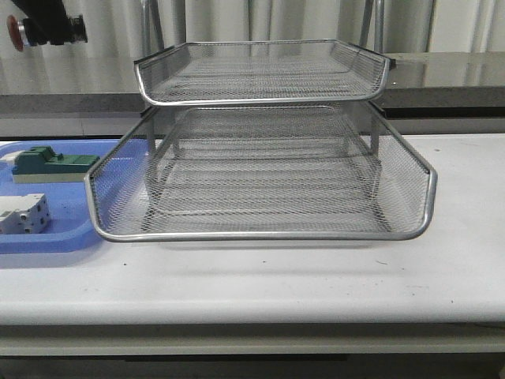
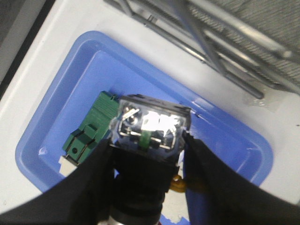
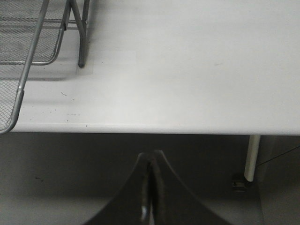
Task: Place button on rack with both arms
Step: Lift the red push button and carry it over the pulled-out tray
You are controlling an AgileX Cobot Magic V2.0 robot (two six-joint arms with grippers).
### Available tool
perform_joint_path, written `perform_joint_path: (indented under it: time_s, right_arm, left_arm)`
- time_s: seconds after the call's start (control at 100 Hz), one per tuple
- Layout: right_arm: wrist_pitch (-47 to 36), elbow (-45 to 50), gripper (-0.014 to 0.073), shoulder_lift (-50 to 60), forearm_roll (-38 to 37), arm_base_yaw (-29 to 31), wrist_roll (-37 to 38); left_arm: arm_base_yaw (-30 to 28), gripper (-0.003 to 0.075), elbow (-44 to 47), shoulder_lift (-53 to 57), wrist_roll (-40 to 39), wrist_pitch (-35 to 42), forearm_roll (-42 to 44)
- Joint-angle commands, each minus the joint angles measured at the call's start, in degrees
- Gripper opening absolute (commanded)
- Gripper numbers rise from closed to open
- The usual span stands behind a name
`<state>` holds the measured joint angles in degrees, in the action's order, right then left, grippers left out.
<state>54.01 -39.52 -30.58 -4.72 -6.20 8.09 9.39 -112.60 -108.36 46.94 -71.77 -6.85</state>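
Note:
Next, the left gripper drops the button, still high above the blue tray, mid-way in the rack's lower silver mesh tray (image 1: 253, 175).
My left gripper (image 2: 149, 154) is shut on the button (image 2: 150, 140) and holds it high above the blue tray; in the left wrist view I see the button's black body and clear end. In the front view the button's red cap (image 1: 15, 33) and the gripper (image 1: 51, 28) show at the top left corner, above and left of the rack (image 1: 260, 170). The rack's silver mesh trays stand on the table's middle. My right gripper (image 3: 152, 161) is shut and empty, off the table's front edge, to the right of the rack's corner (image 3: 28, 61).
A flat blue tray (image 1: 47, 237) lies left of the rack and holds a green block (image 1: 47, 164) and a white block (image 1: 22, 213). The green block (image 2: 89, 133) also shows under the button in the left wrist view. A table leg (image 3: 252, 157) stands below the edge.

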Motion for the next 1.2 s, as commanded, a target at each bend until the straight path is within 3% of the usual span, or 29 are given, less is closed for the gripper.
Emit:
perform_joint_path:
  time_s: [0.0,0.22,0.48,0.82,1.19]
  right_arm:
    - [-3.32,-1.97,-0.0068,-0.10,-0.80,0.03,-0.20]
    - [-3.32,-1.97,-0.0068,-0.10,-0.80,0.03,-0.20]
    - [-3.32,-1.97,-0.0068,-0.10,-0.80,0.03,-0.20]
    - [-3.32,-1.97,-0.0068,-0.10,-0.80,0.03,-0.20]
    - [-3.32,-1.97,-0.0068,-0.10,-0.80,0.03,-0.20]
  left_arm:
    - [2.26,-0.0020,2.16,6.83,-1.61,-0.81,-0.87]
    - [8.17,-0.0020,11.76,13.72,-6.18,-0.81,-0.65]
    - [17.90,-0.0020,16.71,14.84,-9.13,-0.81,-2.57]
    - [27.44,-0.0020,16.96,7.98,-9.13,5.64,-3.53]
    - [31.58,-0.0020,16.96,2.28,-9.03,11.70,-3.68]
